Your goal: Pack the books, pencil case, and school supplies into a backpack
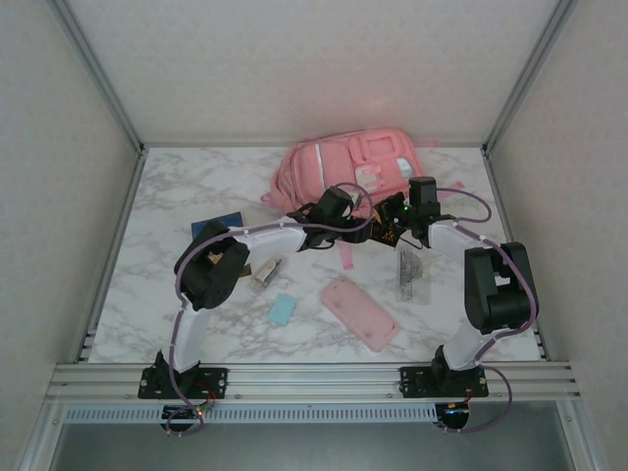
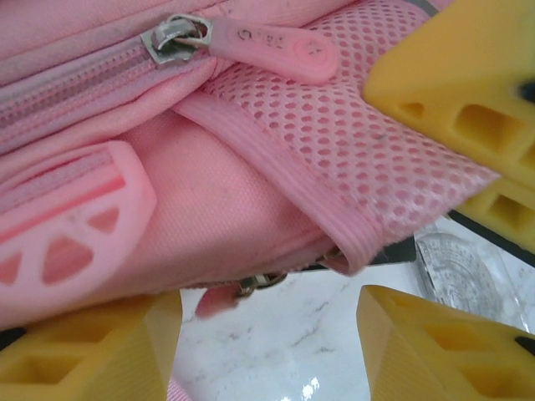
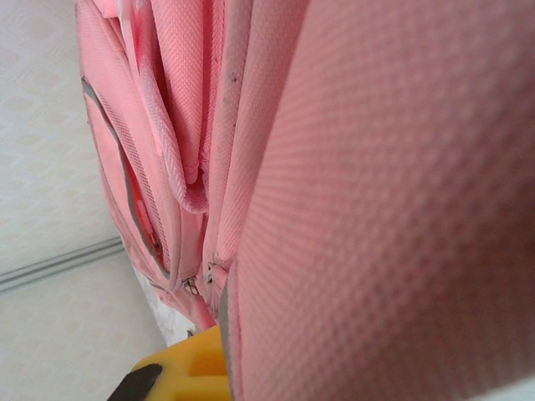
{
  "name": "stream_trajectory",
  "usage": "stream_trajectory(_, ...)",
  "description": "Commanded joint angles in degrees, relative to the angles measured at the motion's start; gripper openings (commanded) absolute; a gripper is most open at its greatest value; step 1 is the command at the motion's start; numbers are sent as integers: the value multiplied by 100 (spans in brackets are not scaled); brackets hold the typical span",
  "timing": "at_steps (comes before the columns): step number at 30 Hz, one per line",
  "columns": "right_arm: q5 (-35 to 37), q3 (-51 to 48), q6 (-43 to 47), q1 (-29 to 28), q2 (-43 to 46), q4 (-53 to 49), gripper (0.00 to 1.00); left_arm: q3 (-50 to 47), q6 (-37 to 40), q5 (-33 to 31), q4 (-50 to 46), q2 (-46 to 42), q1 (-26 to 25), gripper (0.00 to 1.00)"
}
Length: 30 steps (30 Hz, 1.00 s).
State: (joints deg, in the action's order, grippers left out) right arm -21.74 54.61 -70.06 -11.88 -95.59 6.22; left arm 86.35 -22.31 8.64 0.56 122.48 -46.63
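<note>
I will reach in with my left gripper's open fingers and pinch its loose end (image 2: 216, 302) before pulling, because the zipper pull hangs beyond them, under the backpack's lower edge.
The pink backpack (image 1: 348, 167) lies at the back of the table. My left gripper (image 2: 263, 351) is open at its lower edge, with bare marble between the fingers and a zipper pull (image 2: 251, 286) just above. My right gripper (image 1: 394, 222) is shut on the backpack's pink mesh fabric (image 2: 351, 125), which covers most of the right wrist view beside one yellow finger (image 3: 180, 372). The pink pencil case (image 1: 358, 312), the light-blue block (image 1: 284, 309), a stubby item (image 1: 265, 272) and the transparent strip (image 1: 412, 275) lie on the table. One book (image 1: 218, 227) shows beside the left arm.
A loose pink strap (image 1: 345, 253) trails from the backpack towards the pencil case. Metal frame posts and white walls close in the marble table (image 1: 157, 206) on three sides. The rail (image 1: 314, 378) with both arm bases runs along the near edge.
</note>
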Motion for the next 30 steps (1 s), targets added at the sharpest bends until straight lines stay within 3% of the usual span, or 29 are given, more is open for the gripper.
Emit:
stream_trajectory(1, -580, 183, -164, -16, 221, 454, 0, 159, 139, -265, 379, 408, 85, 57)
stream_trajectory(10, -660, -9, -333, -15, 307, 529, 0, 264, 640, -602, 939, 666, 93, 43)
stream_trajectory(17, -855, -324, -1074, -22, 476, 966, 0, 178, 736, -888, 1451, 927, 102, 49)
stream_trajectory(21, -749, -355, -1125, -9, 594, 902, 0, -19, 631, -847, 1755, 930, 102, 35)
stream_trajectory(26, -713, -359, -1104, 53, 486, 988, 0, -229, 701, -910, 1707, 764, 111, 1)
stream_trajectory(30, -641, -328, -1018, 84, 412, 944, 0, -430, 639, -855, 1709, 554, 171, 0)
